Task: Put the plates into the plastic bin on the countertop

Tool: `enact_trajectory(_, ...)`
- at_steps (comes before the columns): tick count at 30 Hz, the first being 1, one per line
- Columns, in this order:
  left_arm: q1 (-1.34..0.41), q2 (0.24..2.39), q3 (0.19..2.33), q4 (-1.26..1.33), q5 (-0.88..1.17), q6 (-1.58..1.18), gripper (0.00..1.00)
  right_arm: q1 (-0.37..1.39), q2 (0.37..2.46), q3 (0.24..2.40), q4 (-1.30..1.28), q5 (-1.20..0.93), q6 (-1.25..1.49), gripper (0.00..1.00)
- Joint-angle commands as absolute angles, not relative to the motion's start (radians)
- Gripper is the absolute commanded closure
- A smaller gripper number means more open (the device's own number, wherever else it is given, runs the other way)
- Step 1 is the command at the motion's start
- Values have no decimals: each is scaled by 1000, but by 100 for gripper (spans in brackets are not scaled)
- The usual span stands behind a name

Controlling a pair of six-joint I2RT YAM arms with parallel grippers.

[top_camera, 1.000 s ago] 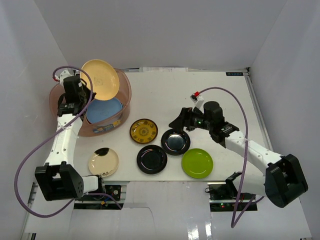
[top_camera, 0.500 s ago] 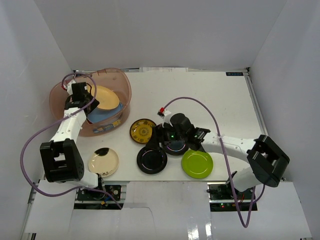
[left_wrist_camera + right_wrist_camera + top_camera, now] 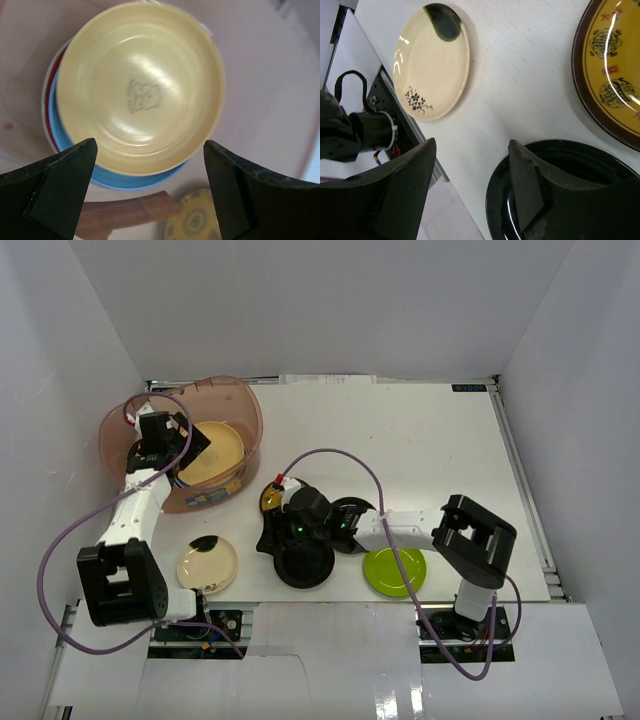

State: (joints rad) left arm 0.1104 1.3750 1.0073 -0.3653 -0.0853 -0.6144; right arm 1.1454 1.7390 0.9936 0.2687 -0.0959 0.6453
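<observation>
The robot's left gripper needs to next go to the yellow-patterned plate's rim (image 3: 264,510), on the side that faces the cream plate, and close there.
The plastic bin (image 3: 243,397) stands at the back left of the countertop (image 3: 430,440). An orange-yellow plate (image 3: 140,90) lies flat in it on a light blue plate (image 3: 120,177), with a red rim (image 3: 47,110) below. My left gripper (image 3: 150,190) hovers open above them, holding nothing. A cream plate (image 3: 431,62), a yellow-patterned plate (image 3: 610,75), two black plates (image 3: 305,562) (image 3: 356,525) and a lime green plate (image 3: 393,570) lie on the countertop. My right gripper (image 3: 472,145) is open, low at the front black plate's (image 3: 570,190) left rim, one finger over the plate, the other over the table.
The bin (image 3: 280,90) fills most of the left wrist view. White walls close in the left, back and right. The metal rail edge (image 3: 410,145) and cabling run just beside the cream plate (image 3: 207,563) at the front. Purple cables loop from both arms.
My left gripper let go of the orange-yellow plate, which now lies flat in the bin. The right arm swung left across the table to the front black plate, its jaws narrowing a little.
</observation>
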Motion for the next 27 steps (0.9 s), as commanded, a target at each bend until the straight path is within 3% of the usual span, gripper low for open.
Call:
enact_trajectory(1, 117, 1237, 999, -316, 30, -609, 2, 1175, 1801, 1083, 327, -23, 702, 35)
enact_trajectory(8, 109, 1045, 951, -281, 284, -618, 2, 1218, 1956, 1215, 313, 26, 776, 39)
enact_trajectory(14, 38, 943, 930, -301, 368, -603, 4, 1256, 2072, 1293, 299, 64, 836, 37)
enact_trajectory(21, -73, 896, 919, -363, 423, -566, 7, 1264, 2163, 1321, 319, 68, 908, 47)
enact_trajectory(23, -80, 881, 917, -389, 439, -551, 7, 1264, 2172, 1319, 345, 51, 934, 58)
enact_trajectory(27, -83, 859, 920, -440, 497, -526, 8, 1261, 2145, 1293, 370, 78, 965, 91)
